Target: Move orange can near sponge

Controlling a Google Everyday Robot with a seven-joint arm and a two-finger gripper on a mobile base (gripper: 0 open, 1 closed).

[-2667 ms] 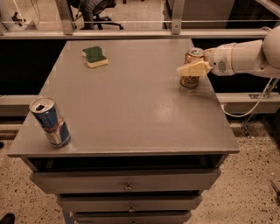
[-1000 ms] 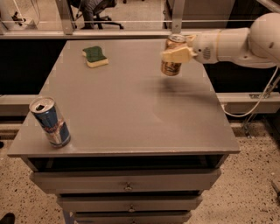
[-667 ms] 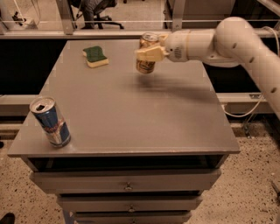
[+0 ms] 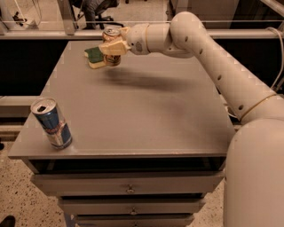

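Observation:
I need to set the orange can upright with my gripper on the grey table's far end (image 4: 116,64), beside the sponge.
The orange can (image 4: 111,35) is held upright above the grey table (image 4: 142,106) at the far left, its silver top showing above the fingers. My gripper (image 4: 112,47) is shut on the can, its pale fingers across the can's body. The sponge (image 4: 94,56), dark green on top with a pale yellow body, lies on the table right beside the can, on its left; the can and fingers hide its right end. The can's base is held clear of the table.
A blue and silver can (image 4: 51,123) stands upright near the table's front left corner. My white arm (image 4: 213,57) reaches in from the right across the far side. Drawers (image 4: 129,189) sit under the table. An office chair (image 4: 95,9) stands behind.
My gripper has carried the orange can from the right side of the table to the left along the far side, up to the sponge. The blue can has not moved.

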